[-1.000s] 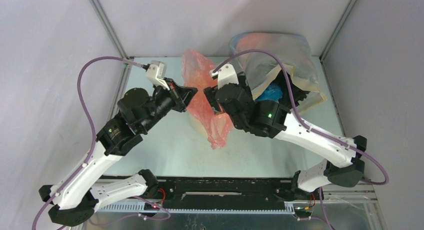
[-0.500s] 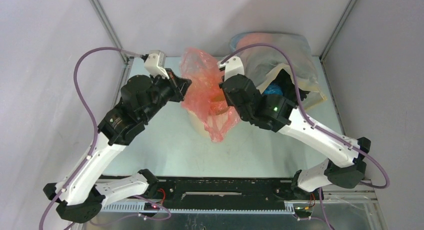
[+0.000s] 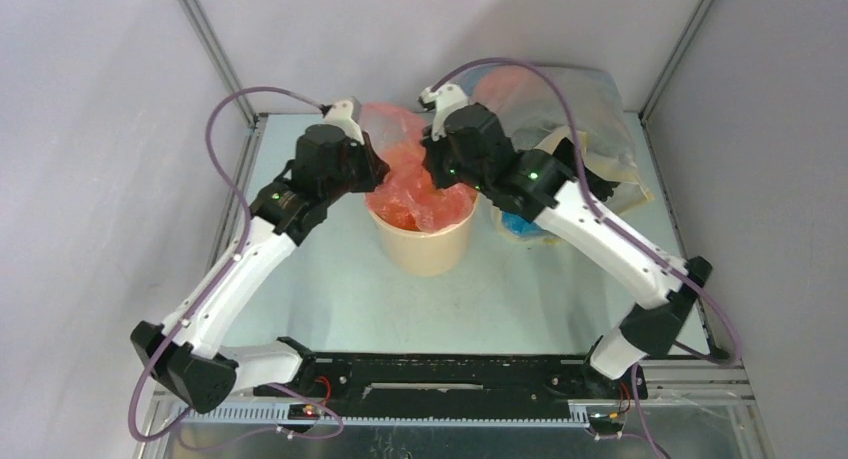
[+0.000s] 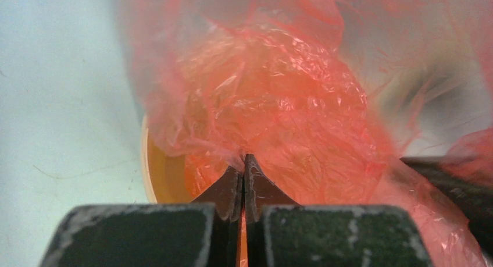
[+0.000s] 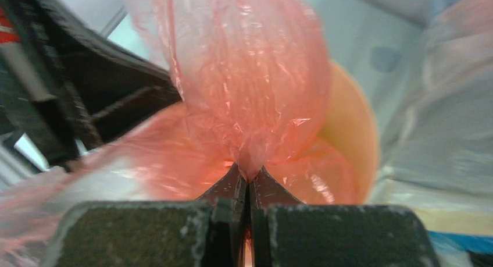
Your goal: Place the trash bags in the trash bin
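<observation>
I can see the red trash bag bunched up over the trash bin's opening, so next I should pull the part of the red trash bag [image 3: 460,208] held in my right gripper away from my left gripper and spread it wide.
The cream trash bin [image 3: 428,249] stands mid-table. A crumpled red trash bag [image 3: 418,191] fills its mouth and rises above the rim. My left gripper [image 3: 376,175] reaches in from the left, and my right gripper [image 3: 433,175] from the right. In the left wrist view the left gripper [image 4: 244,161] is shut on a pinch of the red trash bag [image 4: 279,98], with the trash bin rim [image 4: 145,171] below left. In the right wrist view the right gripper [image 5: 250,173] is shut on a fold of the red trash bag [image 5: 250,75] above the trash bin wall [image 5: 352,127].
A large clear plastic bag [image 3: 565,104] holding orange and blue things lies at the back right, under the right arm. A blue piece [image 3: 520,225] lies in the mouth of the clear bag, just right of the bin. Metal frame posts [image 3: 205,39] stand at the back corners.
Both arms have swung back and over the bin. The red bag, which hung down in front of the bin, now sits bunched in its mouth, and the right gripper holds it.
</observation>
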